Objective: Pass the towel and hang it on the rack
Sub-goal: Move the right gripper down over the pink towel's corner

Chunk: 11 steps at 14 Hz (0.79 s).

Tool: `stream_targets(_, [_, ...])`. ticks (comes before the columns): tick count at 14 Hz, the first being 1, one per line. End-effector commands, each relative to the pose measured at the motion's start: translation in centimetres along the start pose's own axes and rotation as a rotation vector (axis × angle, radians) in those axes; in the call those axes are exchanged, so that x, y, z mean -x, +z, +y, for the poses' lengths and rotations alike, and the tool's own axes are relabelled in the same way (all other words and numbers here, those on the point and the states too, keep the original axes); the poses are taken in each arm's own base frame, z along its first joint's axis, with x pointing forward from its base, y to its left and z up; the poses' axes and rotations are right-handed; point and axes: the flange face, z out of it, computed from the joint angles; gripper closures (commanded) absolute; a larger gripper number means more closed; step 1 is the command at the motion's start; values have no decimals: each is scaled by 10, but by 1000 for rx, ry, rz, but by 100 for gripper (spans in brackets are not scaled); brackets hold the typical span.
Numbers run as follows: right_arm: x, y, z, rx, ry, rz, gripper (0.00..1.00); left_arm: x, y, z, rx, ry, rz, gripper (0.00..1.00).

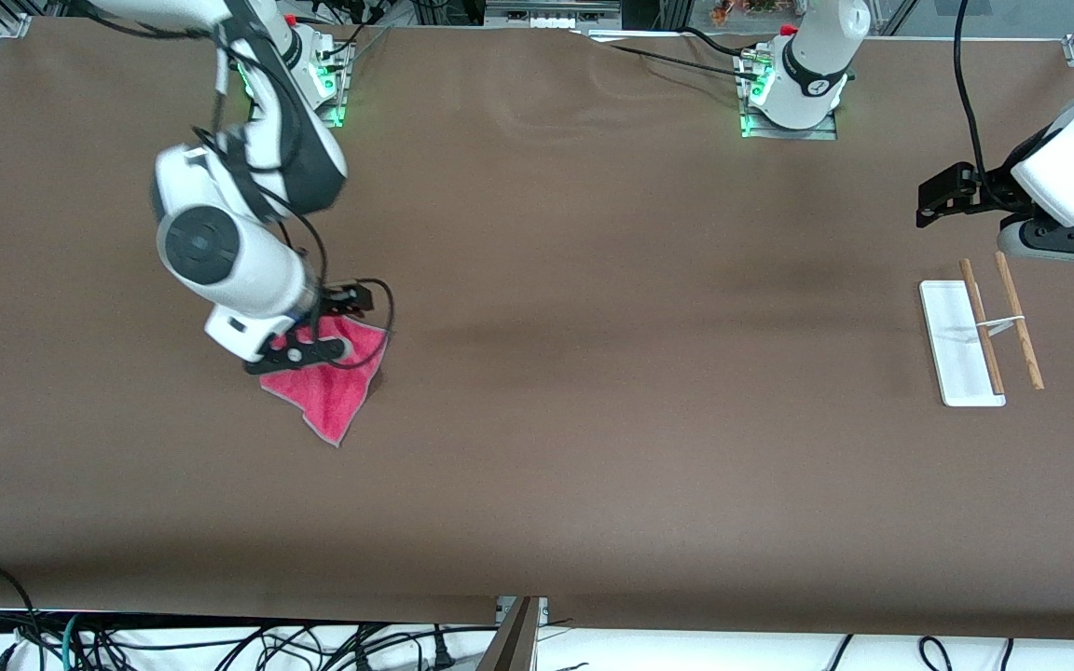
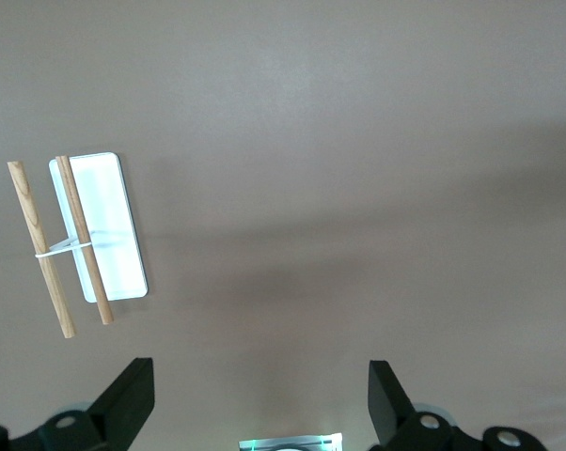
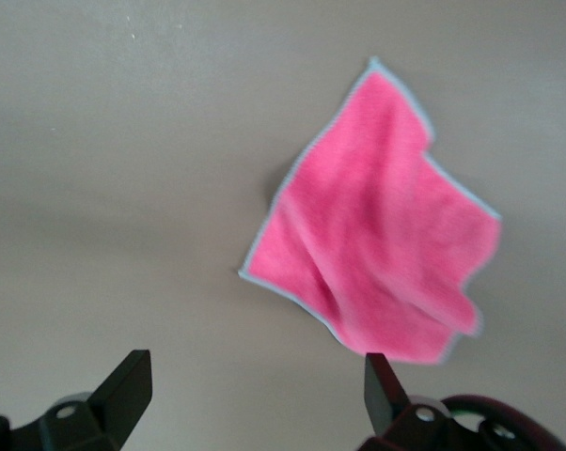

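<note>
My right gripper needs to grip the pink towel's corner (image 1: 383,328) (image 3: 243,272) that points toward the rack, so the towel can be lifted from there.
The towel (image 1: 330,384) lies on the brown table toward the right arm's end, pink-red face up with light grey edging, slightly rumpled. My right gripper (image 1: 302,352) hovers over its edge, open and empty. In the right wrist view the towel (image 3: 386,254) lies ahead of my right gripper (image 3: 255,371), close to one fingertip (image 3: 377,376). The rack (image 1: 975,340), a white base with two brown rods, stands toward the left arm's end. My left gripper (image 1: 1064,244) is open and empty, up in the air beside the rack. The left wrist view shows the rack (image 2: 100,235) ahead of my left gripper (image 2: 261,376).
The brown table (image 1: 593,373) has a flat top. Cables run along the top edge near the arm bases and below the front edge. A green-lit base plate (image 2: 290,442) shows in the left wrist view.
</note>
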Motion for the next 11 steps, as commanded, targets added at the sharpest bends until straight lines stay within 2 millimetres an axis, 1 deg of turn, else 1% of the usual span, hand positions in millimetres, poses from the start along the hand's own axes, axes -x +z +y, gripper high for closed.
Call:
stream_targets(1, [-2, 49, -19, -9, 30, 8, 0, 5, -7, -2, -16, 5, -2, 0])
stream_targets(3, [6, 82, -25, -9, 36, 25, 0, 5, -7, -2, -16, 5, -2, 0])
stream_targets(5, [16, 102, -34, 0, 32, 24, 0, 5, -8, -2, -16, 5, 0, 0])
stream_targets(8, [26, 132, -36, 3, 19, 48, 1, 5, -7, -2, -16, 6, -2, 0])
stream_targets(10, [28, 136, -38, 6, 11, 55, 3, 5, -7, -2, -16, 5, -2, 0])
stream_targets(11, [28, 138, -38, 11, 8, 53, 6, 5, -7, -2, -16, 6, -2, 0])
